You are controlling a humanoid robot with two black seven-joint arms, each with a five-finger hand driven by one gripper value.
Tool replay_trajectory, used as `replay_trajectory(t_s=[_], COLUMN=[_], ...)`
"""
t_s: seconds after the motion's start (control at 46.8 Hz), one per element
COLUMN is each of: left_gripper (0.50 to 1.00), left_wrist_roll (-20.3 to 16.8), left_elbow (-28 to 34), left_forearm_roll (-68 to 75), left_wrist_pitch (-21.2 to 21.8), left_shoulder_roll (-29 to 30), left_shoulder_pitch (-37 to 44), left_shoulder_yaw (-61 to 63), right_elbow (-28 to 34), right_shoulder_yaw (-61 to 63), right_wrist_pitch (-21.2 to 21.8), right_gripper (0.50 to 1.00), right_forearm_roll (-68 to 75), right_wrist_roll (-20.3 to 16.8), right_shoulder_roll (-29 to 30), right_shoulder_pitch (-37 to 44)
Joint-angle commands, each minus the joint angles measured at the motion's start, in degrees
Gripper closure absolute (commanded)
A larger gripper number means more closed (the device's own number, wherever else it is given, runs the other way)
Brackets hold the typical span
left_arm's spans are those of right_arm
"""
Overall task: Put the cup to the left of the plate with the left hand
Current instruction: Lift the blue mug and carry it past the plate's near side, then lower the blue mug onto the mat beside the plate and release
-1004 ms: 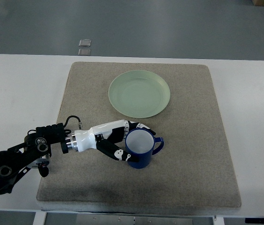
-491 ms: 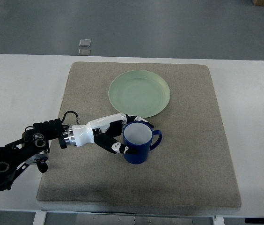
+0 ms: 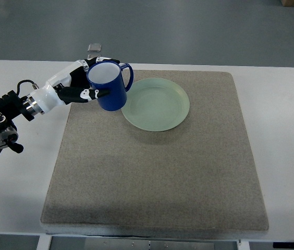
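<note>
Next, I set the cup down with my left gripper on the mat's far corner (image 3: 86,113) under that gripper, leaving a short gap between it and the plate. The cup is still held above the mat.
My left hand (image 3: 87,80) is shut on a dark blue cup (image 3: 109,86) with a white inside, fingers wrapped around its left side. The cup is held upright above the mat's far left part, its handle pointing right toward the plate. A pale green plate (image 3: 157,104) lies on the mat just right of the cup, and the cup overlaps the plate's left rim in this view. The left arm (image 3: 11,112) comes in from the left edge. My right hand does not show.
A grey-brown mat (image 3: 152,172) covers most of the white table (image 3: 288,130). Two small grey squares (image 3: 94,48) lie on the floor beyond the table's far edge, partly hidden by my hand.
The left hand has lifted the cup from the mat's near middle and carried it away from me and leftward, to beside the plate's left rim.
</note>
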Motion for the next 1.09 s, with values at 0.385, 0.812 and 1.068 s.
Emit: replay_trajectory(t_s=[0.385, 0.812, 1.068], left_gripper=[1.000, 1.000, 0.787], left_wrist_roll=[-0.87, -0.96, -0.96], left_elbow=[9.18, 11.20, 11.38], left_forearm_roll=[0.85, -0.11, -0.29], left_wrist_pitch=[7.21, 13.02, 13.37], left_shoulder_roll=[0.15, -0.12, -0.47], left_shoulder_pitch=[0.91, 1.35, 1.35], left_shoulder_yaw=[1.01, 5.58, 5.58], right_elbow=[0.00, 0.00, 0.00], right_shoulder_yaw=[0.00, 0.00, 0.00], right_wrist_pitch=[0.00, 0.00, 0.00], right_gripper=[0.568, 0.568, 0.568], right_forearm_roll=[0.00, 0.00, 0.00], right_wrist_roll=[0.00, 0.00, 0.00], right_shoulder_roll=[0.00, 0.00, 0.00], right_shoulder_pitch=[-0.05, 0.03, 0.03])
